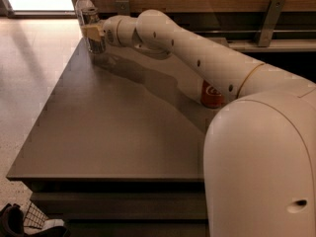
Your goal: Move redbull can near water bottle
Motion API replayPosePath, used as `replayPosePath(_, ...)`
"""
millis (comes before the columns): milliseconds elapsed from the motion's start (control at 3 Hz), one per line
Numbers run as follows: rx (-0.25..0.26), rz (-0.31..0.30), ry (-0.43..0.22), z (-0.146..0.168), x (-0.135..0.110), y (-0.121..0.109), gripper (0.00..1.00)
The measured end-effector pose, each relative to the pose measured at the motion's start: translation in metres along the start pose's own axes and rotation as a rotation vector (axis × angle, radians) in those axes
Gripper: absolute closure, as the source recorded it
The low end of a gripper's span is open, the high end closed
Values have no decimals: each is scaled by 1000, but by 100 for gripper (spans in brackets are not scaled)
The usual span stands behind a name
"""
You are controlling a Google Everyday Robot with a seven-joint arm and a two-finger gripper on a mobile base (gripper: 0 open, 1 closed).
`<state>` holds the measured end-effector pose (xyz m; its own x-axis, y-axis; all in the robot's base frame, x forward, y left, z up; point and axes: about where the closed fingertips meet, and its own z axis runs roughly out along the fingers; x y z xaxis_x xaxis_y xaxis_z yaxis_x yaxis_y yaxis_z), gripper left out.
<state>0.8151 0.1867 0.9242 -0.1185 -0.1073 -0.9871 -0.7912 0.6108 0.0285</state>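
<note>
The robot's gripper needs to set the redbull can down on the dark table (107,56) close beside the water bottle, toward the robot's arm.
The redbull can (97,37), slim and silver, stands upright at the table's far left corner, its base at or just above the tabletop. My gripper (92,31) reaches it from the right and is shut on its upper half; a tan finger pad (90,31) lies across its front. The water bottle (83,4), clear with a white cap, stands right behind and slightly left of the can, partly hidden by it. Whether the two touch I cannot tell.
A red Coca-Cola can (211,95) stands at the table's right side, partly hidden by my arm (197,53). The dark table (113,132) ends at a left edge by the can and bottle. A wooden wall with a metal bracket (269,14) runs behind.
</note>
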Motion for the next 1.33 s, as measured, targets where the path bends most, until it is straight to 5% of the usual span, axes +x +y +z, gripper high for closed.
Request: replayPosePath(1333,131,4,7,12,44,-43,100)
